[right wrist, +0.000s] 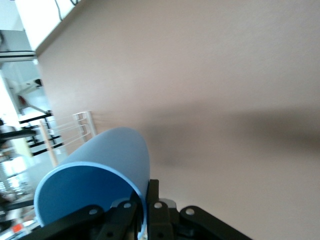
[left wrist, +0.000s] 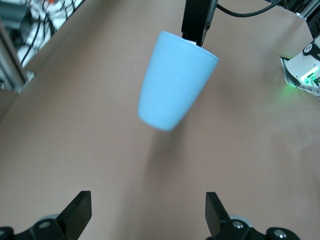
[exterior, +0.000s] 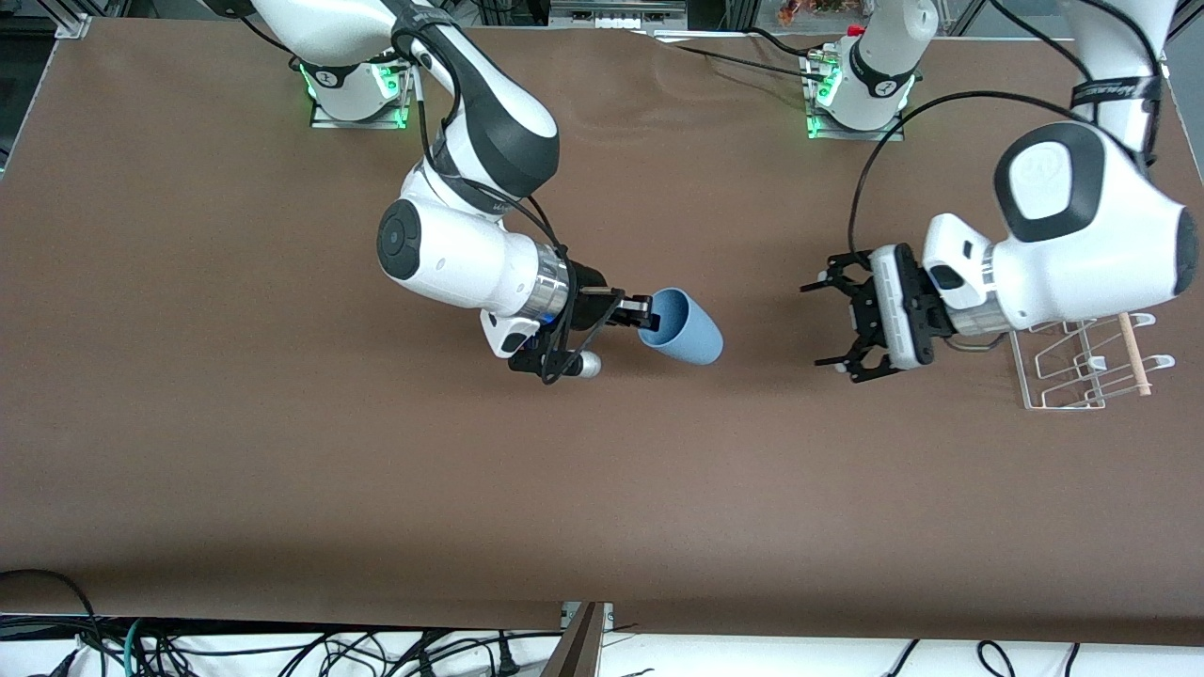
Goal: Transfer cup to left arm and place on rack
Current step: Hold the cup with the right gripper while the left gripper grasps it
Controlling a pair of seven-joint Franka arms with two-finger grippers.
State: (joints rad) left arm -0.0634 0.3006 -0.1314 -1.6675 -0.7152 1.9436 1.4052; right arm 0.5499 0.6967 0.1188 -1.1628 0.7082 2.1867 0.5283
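Note:
The robot's left gripper will close around the base half [exterior: 700,335] [left wrist: 167,98] of the light-blue cup, because the right gripper holds the cup's rim.
The light-blue cup [exterior: 685,328] hangs on its side above the middle of the table, its base toward the left arm's end. My right gripper [exterior: 645,315] is shut on its rim, one finger inside and one outside; this shows in the right wrist view [right wrist: 146,205]. My left gripper [exterior: 835,323] is open and empty, level with the cup and apart from it, fingers pointing at it. In the left wrist view the cup [left wrist: 175,80] hangs ahead of my open fingers [left wrist: 76,212]. The white wire rack [exterior: 1086,361] with its wooden rod stands at the left arm's end, partly under that arm.
The brown table [exterior: 282,451] carries nothing else. The arm bases [exterior: 353,89] stand along the table's edge farthest from the front camera. Cables lie off the table's front edge. The rack also shows in the right wrist view [right wrist: 82,127].

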